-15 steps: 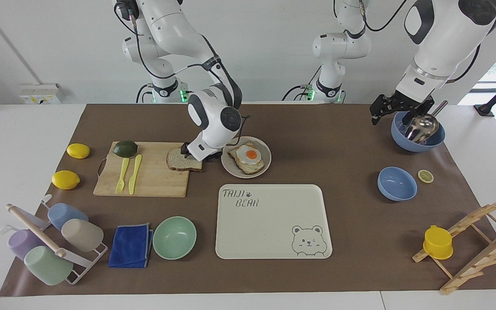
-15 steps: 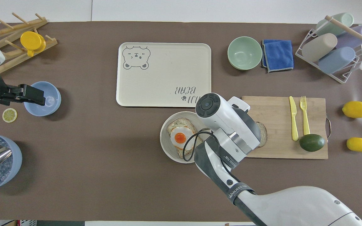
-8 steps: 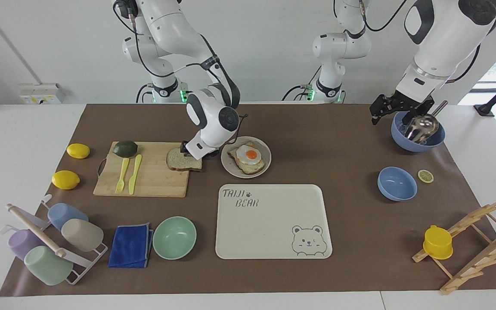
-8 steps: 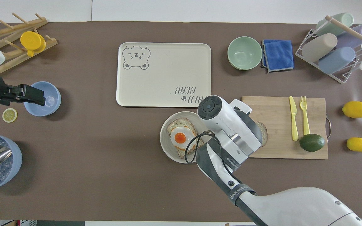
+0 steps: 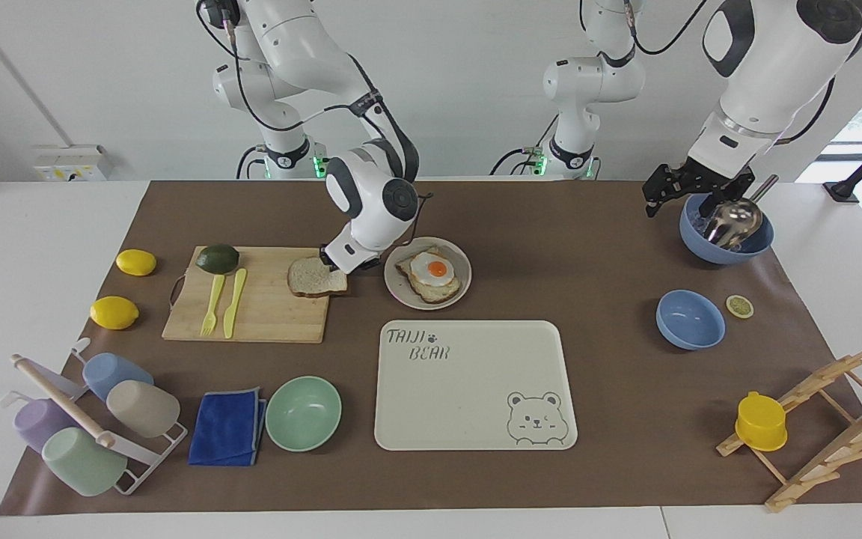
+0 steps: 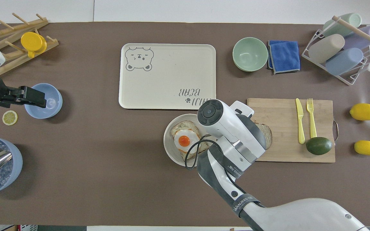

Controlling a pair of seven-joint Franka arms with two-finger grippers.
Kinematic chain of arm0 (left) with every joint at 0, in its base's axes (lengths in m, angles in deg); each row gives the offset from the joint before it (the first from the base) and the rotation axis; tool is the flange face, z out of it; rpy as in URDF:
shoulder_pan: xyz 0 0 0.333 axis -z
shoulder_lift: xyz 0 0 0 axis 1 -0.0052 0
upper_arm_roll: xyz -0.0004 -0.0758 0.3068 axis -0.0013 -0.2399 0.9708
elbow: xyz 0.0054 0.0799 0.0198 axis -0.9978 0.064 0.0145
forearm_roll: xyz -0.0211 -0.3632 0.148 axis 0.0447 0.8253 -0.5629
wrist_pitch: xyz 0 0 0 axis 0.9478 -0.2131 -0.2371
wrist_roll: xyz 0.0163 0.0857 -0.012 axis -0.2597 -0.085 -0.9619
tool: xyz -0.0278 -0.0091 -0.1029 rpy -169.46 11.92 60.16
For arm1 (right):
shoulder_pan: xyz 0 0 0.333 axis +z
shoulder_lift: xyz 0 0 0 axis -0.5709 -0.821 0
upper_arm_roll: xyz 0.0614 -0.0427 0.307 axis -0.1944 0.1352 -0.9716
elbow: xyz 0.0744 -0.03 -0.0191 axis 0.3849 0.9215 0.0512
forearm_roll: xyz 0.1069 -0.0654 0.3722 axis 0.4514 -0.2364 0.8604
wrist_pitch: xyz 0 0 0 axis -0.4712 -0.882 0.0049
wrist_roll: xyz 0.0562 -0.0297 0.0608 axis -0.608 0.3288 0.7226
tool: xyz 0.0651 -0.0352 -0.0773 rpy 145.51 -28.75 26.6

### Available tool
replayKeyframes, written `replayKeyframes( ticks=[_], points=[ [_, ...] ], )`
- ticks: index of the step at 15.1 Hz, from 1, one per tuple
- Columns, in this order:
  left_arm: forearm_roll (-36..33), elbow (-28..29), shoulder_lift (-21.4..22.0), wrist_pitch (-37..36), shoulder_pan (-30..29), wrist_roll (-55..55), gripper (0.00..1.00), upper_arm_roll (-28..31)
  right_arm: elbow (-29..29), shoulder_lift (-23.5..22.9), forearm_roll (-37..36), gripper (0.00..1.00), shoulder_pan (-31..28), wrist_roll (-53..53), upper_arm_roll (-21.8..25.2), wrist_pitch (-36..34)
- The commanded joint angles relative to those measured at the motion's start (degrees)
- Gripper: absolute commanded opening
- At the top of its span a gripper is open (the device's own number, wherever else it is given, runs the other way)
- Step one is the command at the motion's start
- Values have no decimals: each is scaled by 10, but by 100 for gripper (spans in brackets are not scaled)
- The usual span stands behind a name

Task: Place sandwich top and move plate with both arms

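I need to use my right gripper to set the sandwich top, now at the cutting board's plate-side end, down and let it go on the fried egg in the round beige plate [image 6: 194, 141].
The sandwich top [image 5: 315, 276], a plain bread slice, sits at the plate-side end of the wooden cutting board [image 5: 266, 314]. Its end beside the plate is raised a little. My right gripper [image 5: 339, 265] is shut on that end. In the overhead view the right wrist hides the gripper and most of the slice [image 6: 267, 136]. The round beige plate [image 5: 395, 290] lies beside the board and holds a toast with a fried egg [image 5: 432, 274]. My left gripper [image 5: 689, 198] waits in the air beside the ice bowl, over the small blue bowl [image 6: 48, 106] in the overhead view.
The cream bear tray [image 5: 476, 389] lies farther from the robots than the plate. A yellow fork and knife [image 5: 223, 302] and an avocado [image 5: 217, 259] are on the board. A blue bowl with ice and a metal scoop [image 5: 726, 228] stands at the left arm's end.
My right gripper has risen and drawn slightly toward the plate, and the plate-side end of the bread has lifted with it. The left arm has not moved.
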Motion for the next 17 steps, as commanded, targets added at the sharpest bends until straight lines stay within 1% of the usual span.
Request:
replayKeyframes(
  ticks=[1, 3, 5, 7, 10, 11, 14, 17],
  points=[
    [-4, 13, 14, -4, -7, 3, 100, -4, -52, -6, 31, 0, 14, 24, -4, -22],
    [-3, 13, 14, -4, -7, 3, 100, -4, -89, 2, 49, 0, 26, 23, -9, -36],
    [-3, 13, 14, -3, -7, 3, 100, -3, -127, 4, 66, 0, 26, 22, -30, -54],
    [-3, 13, 14, -4, -7, 3, 100, -4, -134, 3, 68, 0, 32, 14, -61, -48],
    [-3, 13, 14, -4, -7, 3, 100, -4, -128, 3, 68, 0, 51, -8, -77, -21],
    [-4, 13, 14, -3, -7, 3, 100, -4, -121, 3, 68, 0, 61, -11, -77, -1],
    [-3, 13, 14, -4, -7, 3, 100, -4, -79, 3, 68, 0, 62, -17, -77, 57],
    [-4, 13, 14, -3, -7, 3, 100, -4, -56, 1, 68, 0, 68, -45, -78, 106]
  ],
)
